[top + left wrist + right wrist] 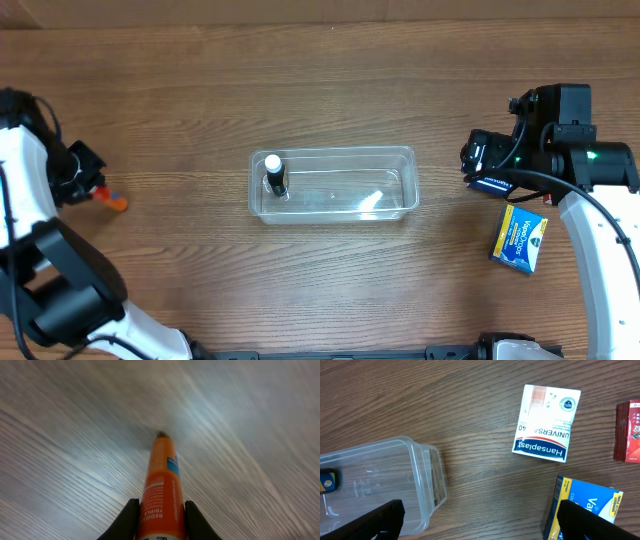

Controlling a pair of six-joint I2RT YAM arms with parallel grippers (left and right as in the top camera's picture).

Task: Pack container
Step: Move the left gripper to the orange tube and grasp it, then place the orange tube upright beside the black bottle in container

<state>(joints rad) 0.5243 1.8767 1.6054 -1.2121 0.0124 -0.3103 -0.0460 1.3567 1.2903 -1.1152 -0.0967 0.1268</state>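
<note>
The robot's left gripper needs to release the orange tube in the clear plastic container's near corner (266, 205) next to the dark bottle.
The clear plastic container (336, 150) sits at the table's middle. A small dark bottle with a white cap (274, 172) stands in its left end. My left gripper (92, 190) is at the far left, shut on an orange tube (114, 200). In the left wrist view the tube (162, 475) sits between my fingers (160, 507) with its tip pointing down at the wood. My right gripper (488, 166) is open and empty, right of the container. In the right wrist view its fingers (480, 520) span the wood between the container's corner (422, 460) and a blue box (585, 510).
A blue and yellow box (518, 240) lies at the right near my right arm. The right wrist view also shows a white Hansaplast plaster box (545, 422) and a red box (627, 432) at the frame's right edge.
</note>
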